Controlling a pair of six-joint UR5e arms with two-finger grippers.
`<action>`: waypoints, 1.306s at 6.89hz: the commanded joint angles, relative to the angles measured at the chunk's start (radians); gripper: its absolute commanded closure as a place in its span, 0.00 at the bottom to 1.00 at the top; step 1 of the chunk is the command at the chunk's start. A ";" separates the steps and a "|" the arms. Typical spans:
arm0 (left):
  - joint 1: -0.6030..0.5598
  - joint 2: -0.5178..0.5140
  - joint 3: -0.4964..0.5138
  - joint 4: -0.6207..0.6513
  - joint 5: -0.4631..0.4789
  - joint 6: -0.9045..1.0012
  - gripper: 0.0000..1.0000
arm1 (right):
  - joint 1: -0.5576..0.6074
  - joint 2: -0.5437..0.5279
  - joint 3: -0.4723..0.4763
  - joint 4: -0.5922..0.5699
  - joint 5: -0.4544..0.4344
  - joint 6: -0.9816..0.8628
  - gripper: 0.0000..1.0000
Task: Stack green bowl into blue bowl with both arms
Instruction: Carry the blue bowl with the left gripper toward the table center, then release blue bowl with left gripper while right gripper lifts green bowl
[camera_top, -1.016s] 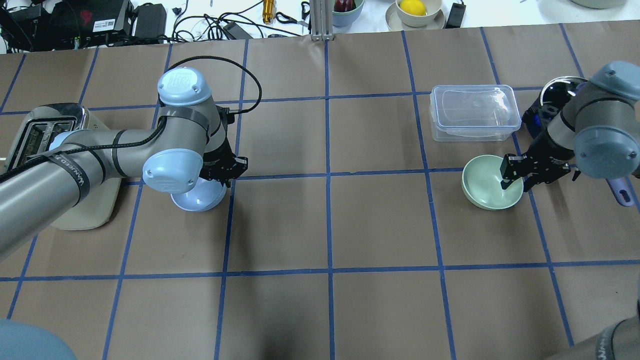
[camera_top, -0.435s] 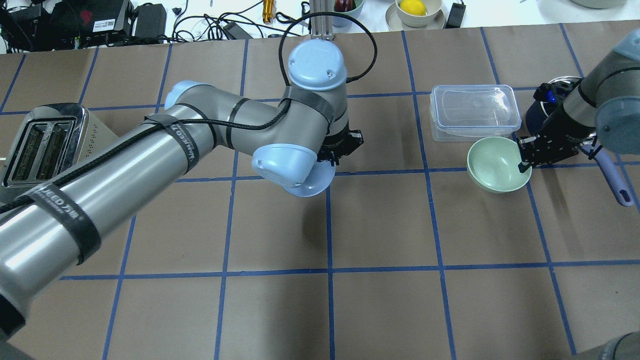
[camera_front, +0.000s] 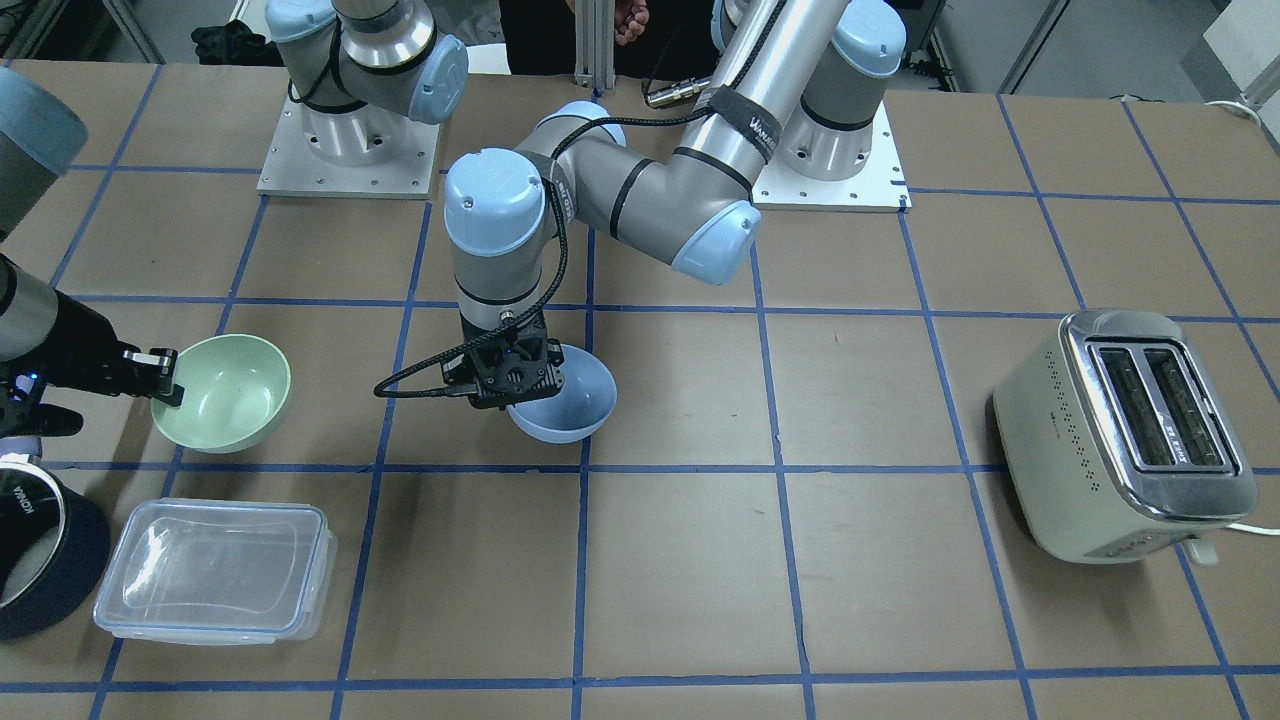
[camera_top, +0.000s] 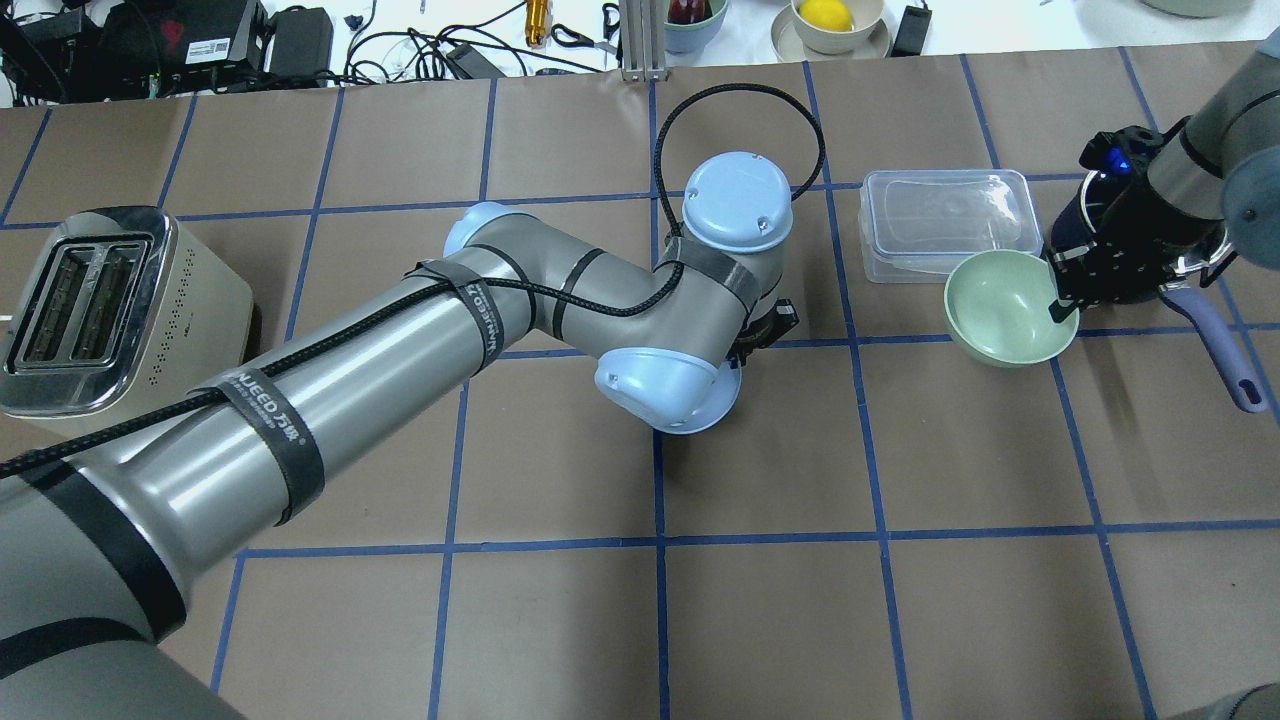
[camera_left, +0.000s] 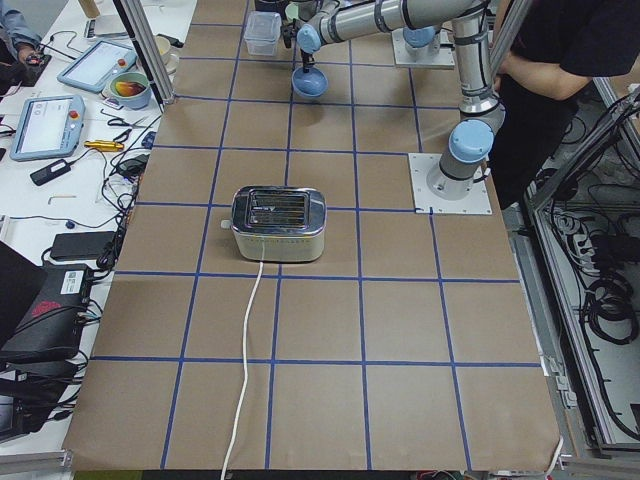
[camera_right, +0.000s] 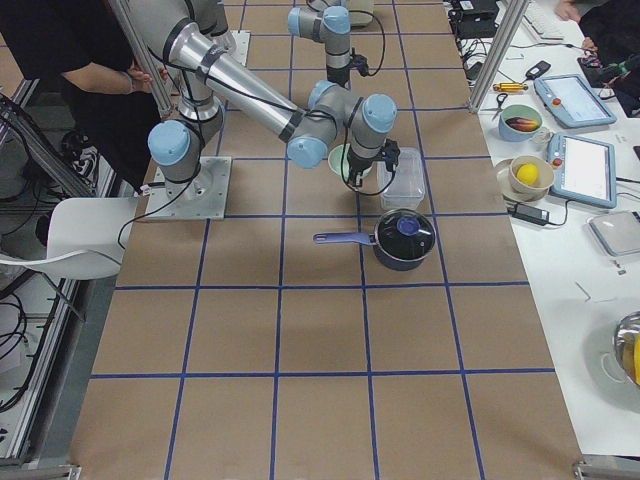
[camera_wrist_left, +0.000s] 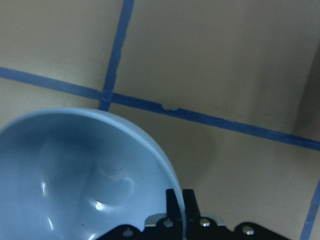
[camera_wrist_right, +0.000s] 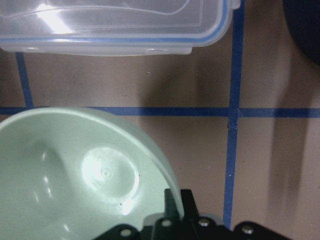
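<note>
My right gripper is to let go of the green bowl inside the blue bowl (camera_front: 539, 404), beside the tape crossing at the middle of the table.
My left gripper (camera_front: 512, 388) is shut on the rim of the pale blue bowl (camera_front: 562, 405) and holds it above the table's middle. In the overhead view the arm hides most of that bowl (camera_top: 718, 405). The left wrist view shows the fingers (camera_wrist_left: 175, 200) pinching the blue rim (camera_wrist_left: 75, 175). My right gripper (camera_top: 1060, 300) is shut on the rim of the mint-green bowl (camera_top: 1005, 305) and holds it beside the clear container. The right wrist view shows the green bowl (camera_wrist_right: 75, 175) pinched at its rim. The two bowls are about two grid squares apart.
A clear plastic container (camera_top: 945, 225) lies just beyond the green bowl. A dark blue saucepan (camera_front: 40, 560) with a handle (camera_top: 1225, 350) stands under my right arm. A toaster (camera_top: 100, 310) stands at the table's left end. Cables and dishes line the far edge.
My left arm has swung right, carrying the blue bowl from beside the toaster to the table's middle. My right gripper has carried the green bowl a little farther back, toward the container.
</note>
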 joint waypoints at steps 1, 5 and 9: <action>-0.004 -0.032 0.000 0.040 0.003 -0.007 0.71 | 0.000 0.001 -0.001 0.001 0.000 -0.013 1.00; 0.099 0.086 -0.005 0.011 0.034 0.098 0.07 | 0.033 -0.024 -0.003 0.006 0.041 0.001 1.00; 0.449 0.296 0.003 -0.303 0.023 0.687 0.00 | 0.370 -0.080 -0.001 0.007 0.067 0.366 1.00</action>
